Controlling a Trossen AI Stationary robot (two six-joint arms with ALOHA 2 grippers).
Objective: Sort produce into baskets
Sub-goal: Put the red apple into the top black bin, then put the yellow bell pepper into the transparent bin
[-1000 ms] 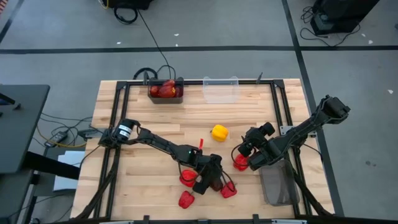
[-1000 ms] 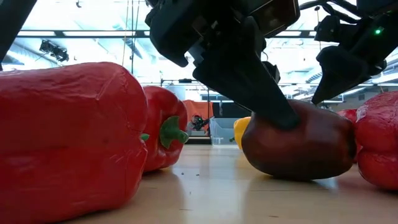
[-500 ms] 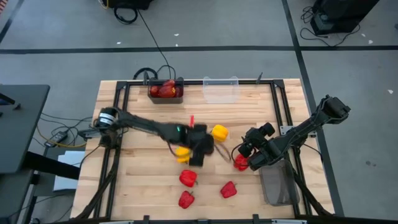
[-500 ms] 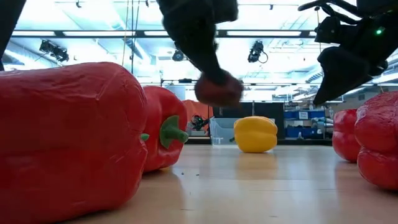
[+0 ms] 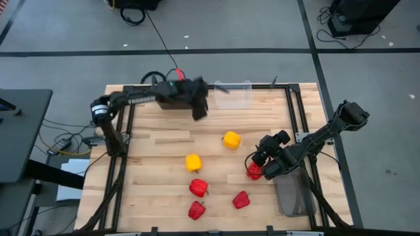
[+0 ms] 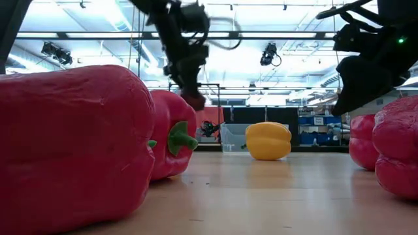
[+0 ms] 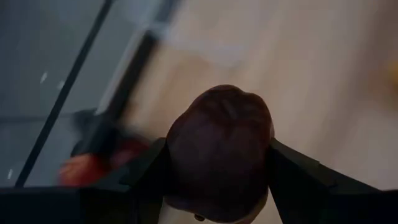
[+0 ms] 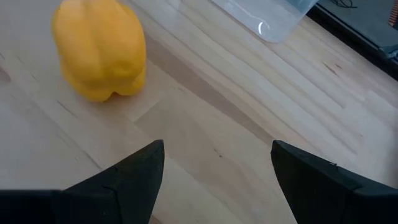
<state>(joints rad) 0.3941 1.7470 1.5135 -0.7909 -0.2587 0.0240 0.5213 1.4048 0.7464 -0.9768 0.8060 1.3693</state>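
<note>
The maroon fruit, now in the air at the table's far side, will be let go by my left gripper on the red produce inside the dark grey bin (image 5: pixel 175 98) (image 7: pixel 121 155).
My left gripper (image 5: pixel 199 108) is shut on a dark maroon round fruit (image 7: pixel 221 149) in the air at the table's far side. It is next to the dark grey bin (image 5: pixel 174 97), which holds red produce, and the clear bin (image 5: pixel 233 96). It also shows in the low view (image 6: pixel 194 98). My right gripper (image 5: pixel 261 157) is open and empty over the table's right part, beside a red pepper (image 5: pixel 254 172). It faces a yellow pepper (image 8: pixel 99 50) that rests on the table. A second yellow pepper (image 5: pixel 193 162) lies mid-table. My left gripper pinches the maroon fruit's two opposite sides (image 7: pixel 177 155) between its two fingers (image 7: pixel 140 174). The fruit is lifted clear of the table and fills the gap between the fingers.
Three more red peppers (image 5: pixel 199 188), (image 5: pixel 195 210), (image 5: pixel 241 200) lie near the front edge. The nearest fill the low view's left (image 6: pixel 72 143). The grey mesh bin (image 5: pixel 292 195) stands at the front right. Black frame rails run along the table's sides.
My left gripper has lifted the maroon fruit off the table near the front red peppers and carried it up and toward the far edge, to beside the dark grey bin. The yellow pepper under the arm has come into view. My right gripper has kept still.
</note>
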